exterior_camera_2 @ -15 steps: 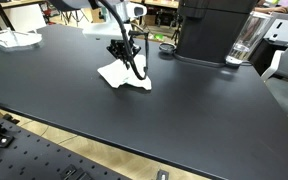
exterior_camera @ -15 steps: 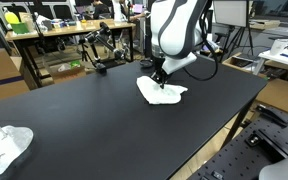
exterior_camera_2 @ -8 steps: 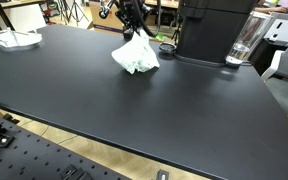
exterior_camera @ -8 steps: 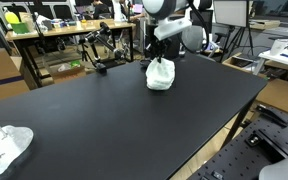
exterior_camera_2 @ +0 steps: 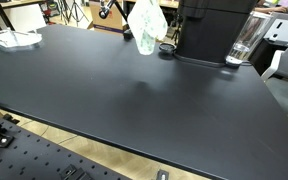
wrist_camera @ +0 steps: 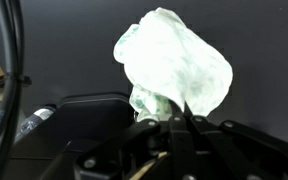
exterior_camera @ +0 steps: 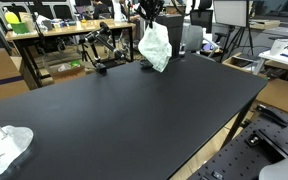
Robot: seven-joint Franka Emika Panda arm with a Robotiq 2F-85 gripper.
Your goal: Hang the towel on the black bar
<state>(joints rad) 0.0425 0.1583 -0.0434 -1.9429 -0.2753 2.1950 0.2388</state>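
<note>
The towel, hanging well above the black table now, will be let go by my gripper on the black bar (exterior_camera: 128, 79) next to the black jointed stand, toward the far edge of the table.
The towel (exterior_camera: 154, 46) is a small white cloth that hangs well above the black table (exterior_camera: 134, 125), pinched at its top by my gripper (exterior_camera: 149, 13). It also hangs at the far edge of the table in an exterior view. In the wrist view the towel (wrist_camera: 174, 65) bulges out from between my shut fingertips. The black bar's round base (exterior_camera: 143, 66) peeks out just behind the towel's lower edge and sits beside a black machine. Its thin rod is hard to pick out against the clutter.
A flat white tray (exterior_camera: 4, 148) lies at a table corner. A tall black machine (exterior_camera_2: 212, 30) and a clear jug (exterior_camera_2: 246, 40) stand at the table's back. A black jointed stand (exterior_camera: 99, 58) sits near the far edge.
My gripper has lifted the towel off the table and carried it up and toward the back edge, where it now hangs in front of the bar's base.
</note>
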